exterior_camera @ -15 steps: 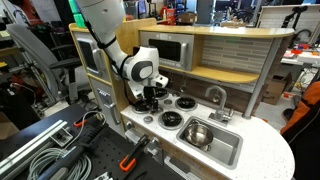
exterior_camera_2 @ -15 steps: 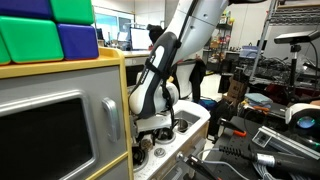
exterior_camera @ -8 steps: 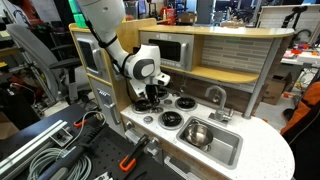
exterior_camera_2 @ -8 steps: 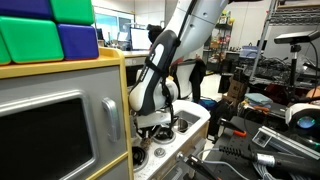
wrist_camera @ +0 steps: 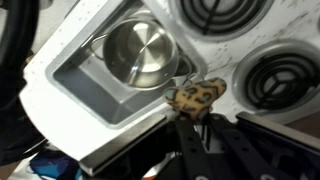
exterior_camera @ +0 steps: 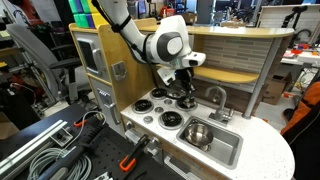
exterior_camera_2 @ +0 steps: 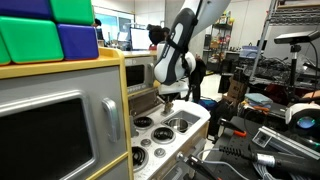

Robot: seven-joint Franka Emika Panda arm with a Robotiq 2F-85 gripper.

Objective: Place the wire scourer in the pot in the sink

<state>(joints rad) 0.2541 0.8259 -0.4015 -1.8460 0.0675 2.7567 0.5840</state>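
Note:
The robot's gripper will release the wire scourer inside the steel pot (exterior_camera: 203, 138) (wrist_camera: 132, 44), toward the side farthest from the chrome tap.
In the wrist view my gripper (wrist_camera: 195, 113) is shut on the wire scourer (wrist_camera: 198, 95), a small tan pad with dark spots held at the fingertips. Beyond it lies the shiny steel pot (wrist_camera: 140, 52), upright inside the grey sink (wrist_camera: 72, 80), up and to the left of the scourer. In both exterior views the gripper (exterior_camera: 186, 97) (exterior_camera_2: 167, 98) hangs above the stove's back burners, lifted off the countertop. The pot (exterior_camera: 197, 133) sits in the sink (exterior_camera: 228, 152) to the front right of the gripper. The scourer is small but can be made out in the exterior views.
Black-and-white burner rings (exterior_camera: 170, 119) (wrist_camera: 275, 75) cover the stove beside the sink. A chrome tap (exterior_camera: 213, 97) stands behind the sink, just right of the gripper. The toy kitchen's back wall and shelf (exterior_camera: 240, 75) rise behind. Cables and tools (exterior_camera: 60, 145) lie to the left.
The jaws have shut on the scourer at the front-left burner. The arm has risen and swung right toward the tap and sink, carrying it.

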